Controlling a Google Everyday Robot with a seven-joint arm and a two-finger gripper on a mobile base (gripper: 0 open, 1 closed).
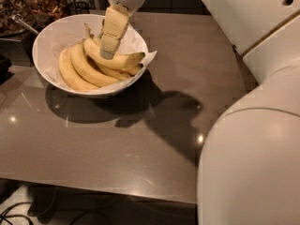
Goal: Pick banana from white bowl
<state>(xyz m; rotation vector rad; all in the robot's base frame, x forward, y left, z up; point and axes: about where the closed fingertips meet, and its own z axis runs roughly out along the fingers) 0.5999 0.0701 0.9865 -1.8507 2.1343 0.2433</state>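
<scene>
The gripper needs to close on the middle of the topmost banana (pixel 109 61), the long curved one lying across the others in the white bowl.
The white bowl (pixel 47 39) stands at the back left of the table, lined with crumpled white paper. Several yellow bananas lie in it. The topmost banana (pixel 125 60) is long and curved and lies across the others, its blunt end pointing to the bowl's right rim. My gripper (pixel 108 50) hangs down from its white wrist over the middle of the bowl. Its pale tip is above this banana, near the middle of its length. The banana part under the tip is hidden.
The brown-grey table (pixel 117 144) runs forward and to the right of the bowl. My white arm (pixel 253 125) fills the right side of the view. Dark containers (pixel 18 8) and a metal handle (pixel 22 25) stand behind the bowl at the left. Cables (pixel 18 210) lie on the floor.
</scene>
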